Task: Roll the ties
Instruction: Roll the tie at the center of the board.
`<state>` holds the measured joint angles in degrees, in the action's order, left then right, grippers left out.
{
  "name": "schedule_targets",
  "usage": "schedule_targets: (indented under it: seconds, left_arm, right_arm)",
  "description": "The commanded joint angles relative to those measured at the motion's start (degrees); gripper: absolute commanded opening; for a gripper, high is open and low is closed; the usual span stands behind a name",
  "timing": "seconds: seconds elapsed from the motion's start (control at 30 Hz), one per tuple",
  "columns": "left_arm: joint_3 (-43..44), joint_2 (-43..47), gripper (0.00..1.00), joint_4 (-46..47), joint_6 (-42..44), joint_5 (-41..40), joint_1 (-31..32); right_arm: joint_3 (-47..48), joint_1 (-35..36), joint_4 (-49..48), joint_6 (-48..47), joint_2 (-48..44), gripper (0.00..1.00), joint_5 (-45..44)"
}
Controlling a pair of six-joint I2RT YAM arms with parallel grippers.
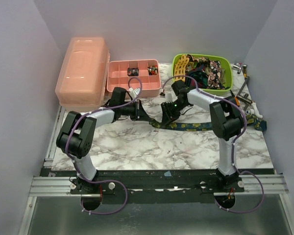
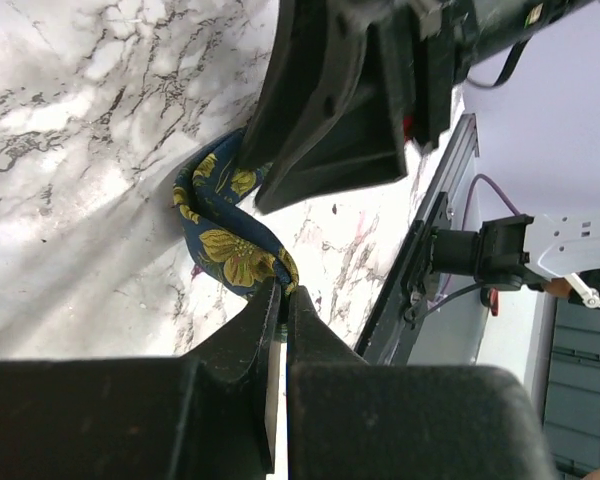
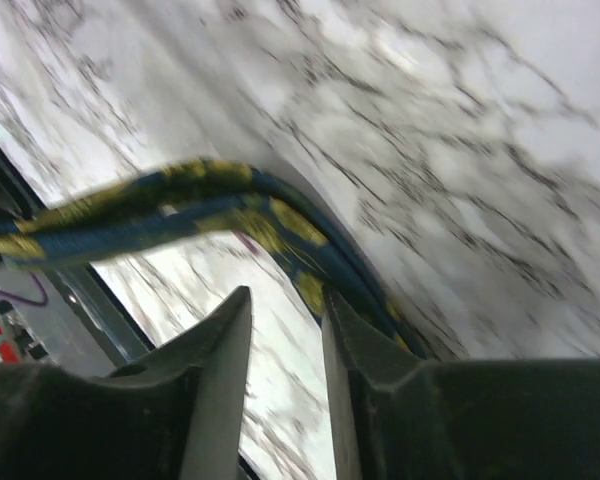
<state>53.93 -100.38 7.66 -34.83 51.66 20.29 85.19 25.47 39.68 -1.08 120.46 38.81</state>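
My left gripper needs to let go of the tie, since its end twists up from the fingertips, then swing round and grab the flattened tie by both side edges (image 2: 223,246).
A dark navy tie (image 1: 196,126) with yellow-green spots lies stretched across the marble table, from the middle out to the right edge. Its left end curls up into a fold (image 2: 225,250). My left gripper (image 2: 282,290) is shut on that folded end, pinching the fabric at its fingertips; in the top view it (image 1: 151,120) sits at the tie's left tip. My right gripper (image 3: 285,305) is open just beside the tie (image 3: 280,225). The fabric runs past the outside of one finger and nothing is between the jaws. Seen from above, the right gripper (image 1: 165,119) stands close to the left one.
A green basket (image 1: 227,64) at the back right holds several more ties. A pink compartment tray (image 1: 118,83) and a pink lidded box (image 1: 83,71) stand at the back left. Loose tools (image 1: 245,93) lie along the right edge. The right gripper's body (image 2: 330,110) looms close above the fold.
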Motion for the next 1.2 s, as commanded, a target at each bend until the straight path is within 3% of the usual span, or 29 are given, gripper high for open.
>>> schedule_targets:
  seconds: [0.0,0.33,0.47,0.63,0.7,0.83,1.03,1.17]
  left_arm:
    - [1.9,-1.2,0.0,1.3,-0.6,2.2,1.0]
    - [10.2,-10.1,0.0,4.0,-5.4,3.0,6.1]
    - [13.5,-14.3,0.0,4.8,-6.8,3.4,7.7]
    - [14.4,-19.3,0.28,5.9,-10.7,3.3,7.7]
    - [14.8,-20.8,0.32,5.5,-11.5,2.8,7.7]
    - [15.2,-22.6,0.31,6.6,-13.8,2.8,7.8]
    - [15.5,-23.6,0.12,7.9,-14.9,3.1,7.8]
    - [15.0,-24.2,0.06,9.6,-16.5,3.1,7.8]
  right_arm:
    - [-1.0,-4.0,8.5,-6.3,-3.2,0.42,-0.6]
    - [-2.7,-9.4,12.2,-8.1,-6.5,0.62,9.8]
    - [-2.9,-10.2,11.8,-7.1,-5.1,0.63,11.7]
    - [-1.8,-10.3,11.2,-5.3,-2.7,0.62,11.8]
    - [-1.9,-10.3,10.0,-4.2,-1.9,0.61,11.4]
    - [-2.3,-10.3,7.0,-1.1,-0.9,0.56,10.4]
    - [-3.6,-9.6,4.0,0.9,-0.6,0.5,8.6]
    - [-3.1,-8.5,2.9,2.5,0.6,0.46,6.9]
